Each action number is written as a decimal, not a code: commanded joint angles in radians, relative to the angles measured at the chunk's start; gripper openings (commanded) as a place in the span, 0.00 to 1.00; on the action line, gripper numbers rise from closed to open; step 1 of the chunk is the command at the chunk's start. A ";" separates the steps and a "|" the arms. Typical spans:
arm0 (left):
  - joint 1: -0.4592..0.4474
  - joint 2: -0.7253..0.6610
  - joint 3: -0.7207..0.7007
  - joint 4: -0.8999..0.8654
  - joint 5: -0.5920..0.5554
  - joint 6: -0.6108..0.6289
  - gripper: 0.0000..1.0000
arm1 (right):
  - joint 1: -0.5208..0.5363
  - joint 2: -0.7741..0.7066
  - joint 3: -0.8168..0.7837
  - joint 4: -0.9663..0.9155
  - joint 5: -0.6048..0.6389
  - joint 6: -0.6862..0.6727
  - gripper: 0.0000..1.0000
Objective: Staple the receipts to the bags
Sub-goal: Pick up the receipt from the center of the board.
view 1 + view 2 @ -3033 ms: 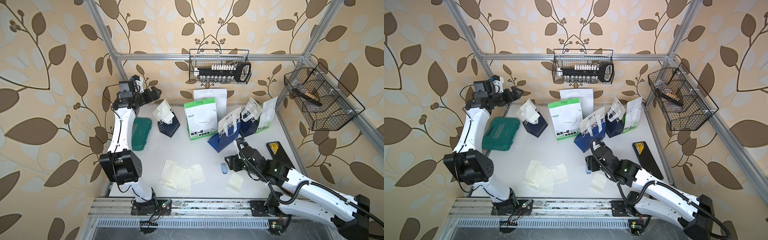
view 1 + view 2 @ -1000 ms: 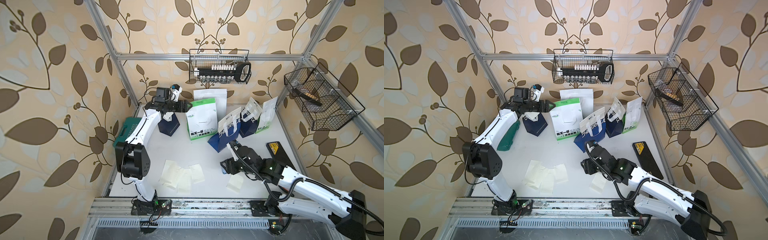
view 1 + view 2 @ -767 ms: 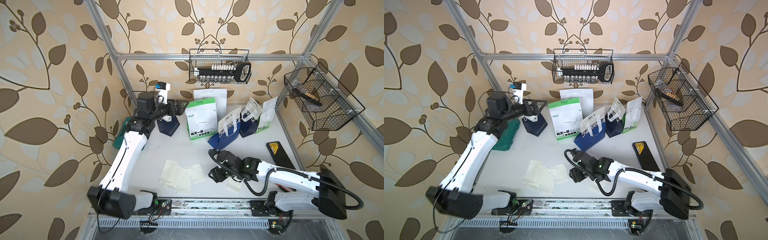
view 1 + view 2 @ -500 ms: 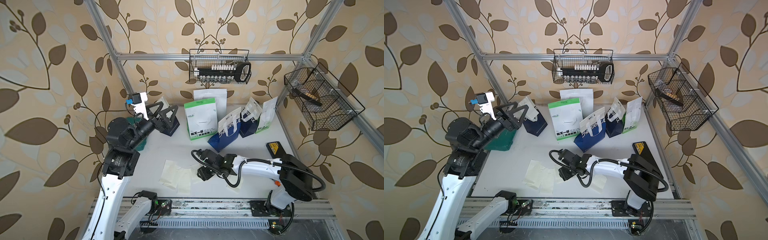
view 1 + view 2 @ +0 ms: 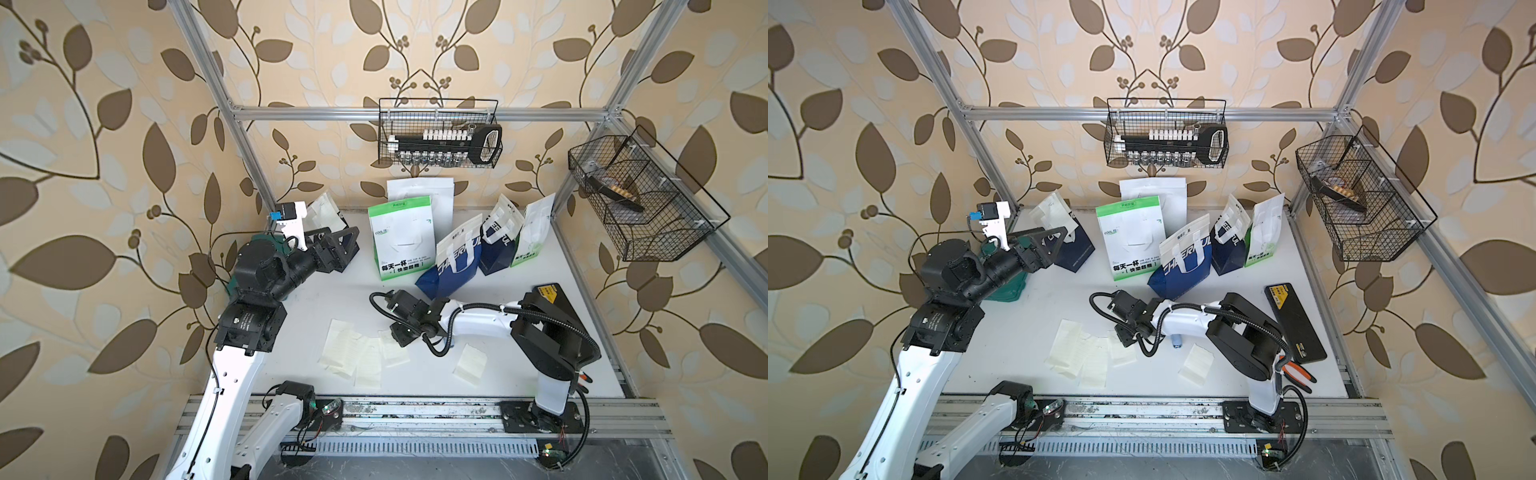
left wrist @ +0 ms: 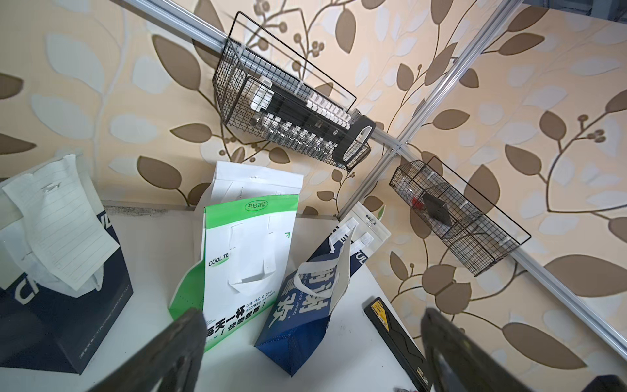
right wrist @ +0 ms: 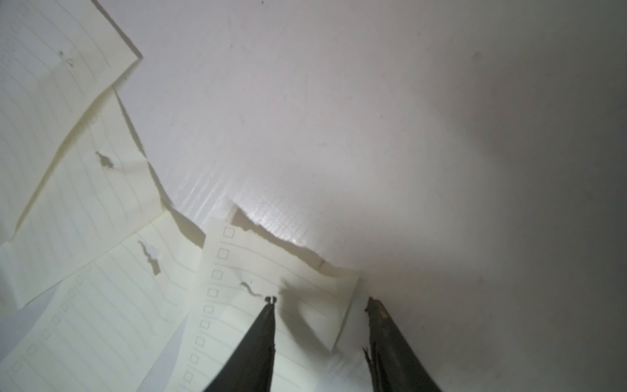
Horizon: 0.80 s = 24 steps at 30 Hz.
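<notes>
The green-and-white bag's top corner (image 6: 213, 210) is on the side towards the navy bag that carries a receipt. My left gripper closes there next.
Several cream receipts (image 5: 347, 349) lie overlapped at the table's front, and one more receipt (image 5: 469, 361) lies apart to the right. My right gripper (image 7: 320, 300) is low over the pile's right edge, open. One finger is over a receipt's (image 7: 271, 271) corner and the other is over bare table. The bags stand at the back: green-and-white (image 5: 401, 237), white (image 5: 419, 193), blue (image 5: 453, 266), navy (image 5: 496, 245) and green-edged (image 5: 534, 232). A navy bag (image 6: 68, 305) at the left carries a receipt (image 6: 64, 230). My left gripper (image 5: 347, 243) hangs wide open and empty beside it.
A light-blue stapler (image 5: 1177, 341) peeks out under my right arm. A teal case (image 5: 1005, 291) lies at the left behind my left arm. A black case (image 5: 552, 295) and pliers (image 5: 1296, 372) lie at the right. Wire baskets (image 5: 438, 133) (image 5: 640, 199) hang on the walls.
My right gripper has moved left from beside the stapler to the receipt pile, and its jaws have narrowed. My left arm has pulled back from the bags, and its gripper has opened wide.
</notes>
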 commanded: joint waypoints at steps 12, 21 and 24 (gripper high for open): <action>-0.001 0.013 0.015 -0.025 -0.029 0.031 0.99 | 0.067 0.063 -0.018 -0.091 0.136 -0.029 0.06; -0.001 0.034 0.052 -0.080 -0.017 0.085 0.99 | 0.068 -0.111 -0.076 0.003 0.168 -0.087 0.00; -0.001 0.085 0.087 -0.116 0.003 0.123 0.99 | 0.071 -0.255 -0.128 0.026 0.160 -0.106 0.00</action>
